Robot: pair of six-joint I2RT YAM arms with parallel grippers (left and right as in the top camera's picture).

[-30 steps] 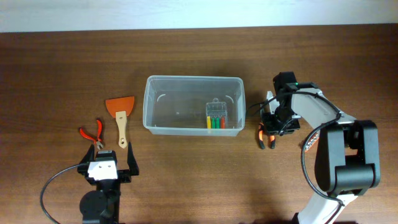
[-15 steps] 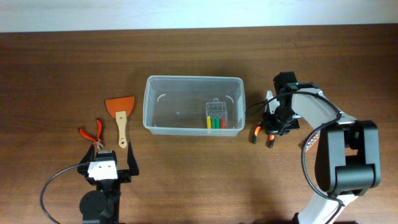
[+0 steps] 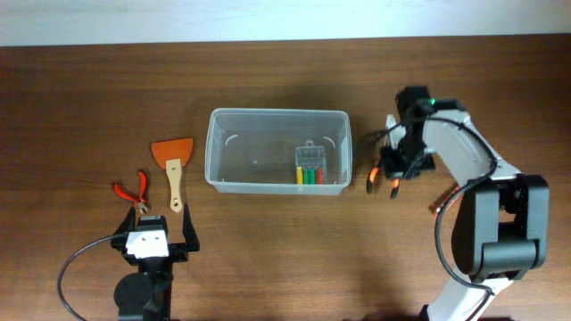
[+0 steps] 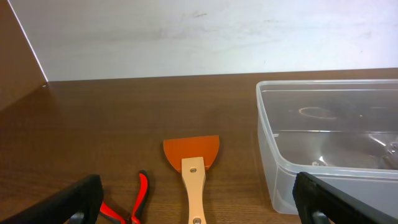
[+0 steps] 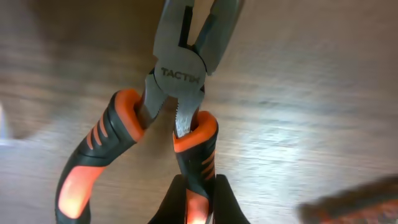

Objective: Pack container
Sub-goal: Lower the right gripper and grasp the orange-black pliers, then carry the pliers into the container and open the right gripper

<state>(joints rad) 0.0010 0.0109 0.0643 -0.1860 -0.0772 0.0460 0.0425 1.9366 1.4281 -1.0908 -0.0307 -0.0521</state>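
Note:
My right gripper is going to put the orange-and-black pliers down in the tub point(image 3: 287, 164) next to the clear case's yellow bit. The pliers are now held above the table.
The container point(image 3: 223, 147) is a large clear tub at mid table, also in the left wrist view point(image 4: 273, 168). A small clear case of coloured bits point(image 3: 310, 165) lies inside it. My right gripper point(image 3: 399, 169) is shut on one handle of the orange-and-black pliers point(image 5: 180, 87) and holds them just right of the tub, above the table. The pliers point(image 3: 382, 181) hang with handles spread. My left gripper point(image 4: 199, 218) is open and empty near the front edge, in front of an orange scraper with a wooden handle point(image 4: 193, 168) and small red pliers point(image 4: 140, 199).
The orange scraper point(image 3: 173, 165) and the small red pliers point(image 3: 132, 193) lie left of the tub. A pale wall point(image 4: 199, 37) borders the table's far edge.
My right gripper has carried the orange-and-black pliers up and away from the front, now level with the tub's right wall. The left arm has not moved.

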